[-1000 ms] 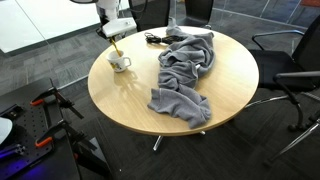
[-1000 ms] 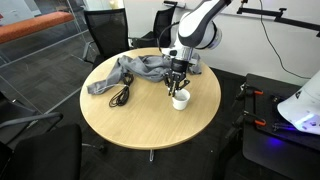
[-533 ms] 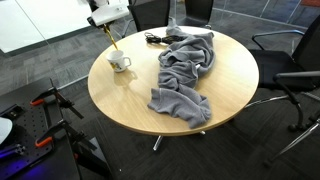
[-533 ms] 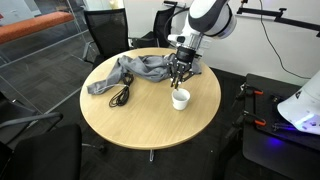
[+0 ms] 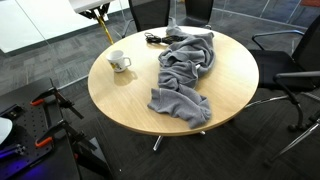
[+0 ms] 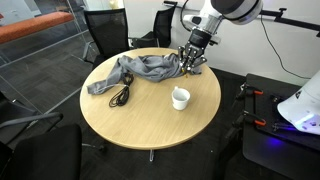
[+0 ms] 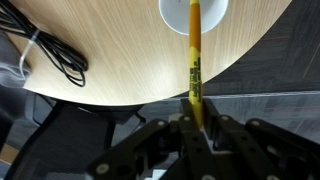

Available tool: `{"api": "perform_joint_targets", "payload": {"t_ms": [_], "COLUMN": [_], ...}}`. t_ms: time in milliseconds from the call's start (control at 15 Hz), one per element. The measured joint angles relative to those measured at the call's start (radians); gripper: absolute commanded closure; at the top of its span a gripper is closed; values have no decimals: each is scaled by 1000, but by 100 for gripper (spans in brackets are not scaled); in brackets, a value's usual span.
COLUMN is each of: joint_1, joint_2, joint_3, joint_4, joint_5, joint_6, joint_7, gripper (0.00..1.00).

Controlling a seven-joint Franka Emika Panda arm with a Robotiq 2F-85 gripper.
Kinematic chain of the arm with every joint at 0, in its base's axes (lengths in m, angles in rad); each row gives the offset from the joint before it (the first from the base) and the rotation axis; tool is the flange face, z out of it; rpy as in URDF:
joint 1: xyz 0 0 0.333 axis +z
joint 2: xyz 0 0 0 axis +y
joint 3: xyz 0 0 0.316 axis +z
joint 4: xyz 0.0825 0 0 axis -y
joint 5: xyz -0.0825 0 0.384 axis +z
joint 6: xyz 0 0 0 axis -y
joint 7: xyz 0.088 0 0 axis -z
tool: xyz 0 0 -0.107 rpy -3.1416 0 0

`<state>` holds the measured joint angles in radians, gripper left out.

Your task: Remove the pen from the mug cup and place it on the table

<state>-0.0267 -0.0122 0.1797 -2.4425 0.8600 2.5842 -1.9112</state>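
Next, my gripper lets go of the yellow-orange pen on the bare tabletop (image 5: pixel 133 85), in the spot between the white mug and the grey cloth.
My gripper (image 5: pixel 98 12) is shut on the thin yellow-orange pen (image 5: pixel 105 30) and holds it in the air, above and beyond the table's edge near the mug. In the wrist view the pen (image 7: pixel 194 60) runs straight out from between my fingers (image 7: pixel 195 125), and its far end lines up with the white mug (image 7: pixel 195 12) below. The mug (image 5: pixel 118 61) stands upright on the round wood-coloured table (image 5: pixel 130 95), with nothing seen in it. It also shows in an exterior view (image 6: pixel 180 98), below my gripper (image 6: pixel 190 62). The pen is thin but plain to make out there.
A large grey cloth (image 5: pixel 185 65) lies crumpled across the table (image 6: pixel 150 120). Black cables (image 6: pixel 120 96) lie beside the cloth (image 6: pixel 140 70), and show in the wrist view (image 7: pixel 60 60). Office chairs (image 5: pixel 290 60) stand round the table. Equipment sits on a black table beside the round one.
My gripper has risen and moved away from the mug with the pen in it. The pen has come fully out of the mug, which has stayed in place.
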Motion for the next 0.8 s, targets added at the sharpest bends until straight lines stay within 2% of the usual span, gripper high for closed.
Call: {"api": "perform_joint_targets", "payload": {"t_ms": [467, 800], "joint_1": [10, 3], "joint_2": [-43, -5], "joint_3": [-105, -177], "joint_4": [-79, -88], "joint_5": [-96, -280], "joint_6": [120, 121], "joint_7": [255, 511], "gripper": [96, 96]}}
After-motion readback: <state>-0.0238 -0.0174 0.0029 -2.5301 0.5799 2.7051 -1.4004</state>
